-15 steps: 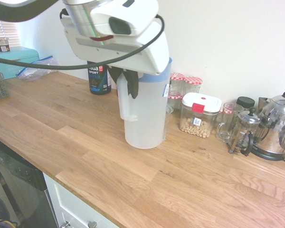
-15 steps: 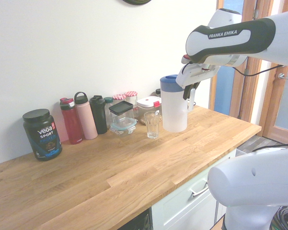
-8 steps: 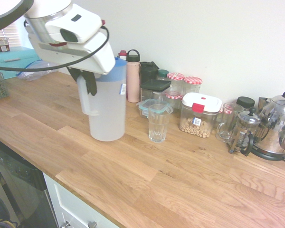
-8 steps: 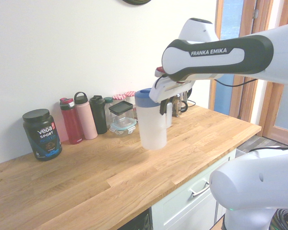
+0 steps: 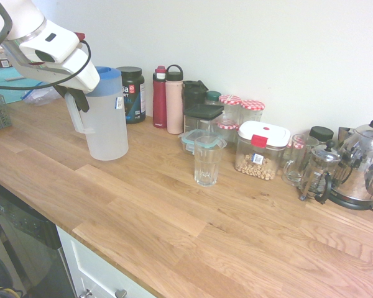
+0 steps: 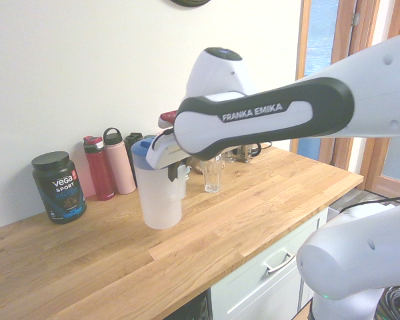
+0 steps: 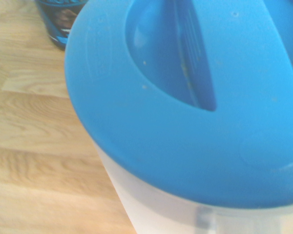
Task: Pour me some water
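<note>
I need to use my gripper to set the pitcher down on the bare counter (image 6: 132,235) in front of the pink bottle, closer to the black protein tub.
A frosted white plastic pitcher (image 5: 109,127) with a blue lid (image 7: 136,126) stands upright at the left of the wooden counter (image 5: 174,217), low over it or resting on it. My gripper (image 5: 78,104) is shut on the pitcher's handle, at the side turned away from the glass. I cannot make out through the frosted wall whether it holds water, or to what level. An empty-looking clear glass (image 5: 206,162) stands well to the right of the pitcher. In the second exterior view the pitcher (image 6: 159,200) is left of the glass (image 6: 212,177), which peeks out under the arm.
Along the wall stand a black protein tub (image 5: 132,93), a red bottle (image 5: 160,99), a pink bottle (image 5: 174,104), jars, a lidded container of chickpeas (image 5: 261,152), a glass mug (image 5: 295,161), a French press (image 5: 320,175) and a kettle (image 5: 367,164). The counter's front edge drops off.
My gripper has carried the pitcher along the counter away from the glass, from in front of the jars to beside the protein tub. The glass, hidden earlier, now shows.
</note>
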`<move>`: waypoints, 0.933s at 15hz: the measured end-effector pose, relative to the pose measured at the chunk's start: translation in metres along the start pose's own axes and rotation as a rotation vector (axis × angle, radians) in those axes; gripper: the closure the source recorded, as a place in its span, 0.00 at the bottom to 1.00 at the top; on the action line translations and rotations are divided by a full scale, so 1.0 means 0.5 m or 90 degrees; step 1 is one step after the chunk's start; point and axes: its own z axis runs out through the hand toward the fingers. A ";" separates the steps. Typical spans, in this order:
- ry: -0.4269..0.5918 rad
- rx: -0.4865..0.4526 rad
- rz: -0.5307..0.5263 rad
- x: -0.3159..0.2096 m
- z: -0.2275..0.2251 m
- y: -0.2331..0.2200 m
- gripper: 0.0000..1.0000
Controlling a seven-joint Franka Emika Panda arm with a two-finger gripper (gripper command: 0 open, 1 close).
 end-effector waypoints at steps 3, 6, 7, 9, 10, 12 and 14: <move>-0.005 -0.016 -0.012 -0.016 0.046 -0.064 1.00; -0.014 -0.026 -0.015 -0.014 0.113 -0.113 1.00; -0.017 -0.030 -0.013 -0.010 0.135 -0.124 1.00; -0.010 -0.029 -0.008 0.000 0.158 -0.148 1.00; -0.007 -0.030 -0.006 0.002 0.162 -0.156 1.00; -0.003 -0.035 -0.001 0.004 0.167 -0.162 0.00; -0.004 -0.038 0.004 0.005 0.166 -0.162 0.00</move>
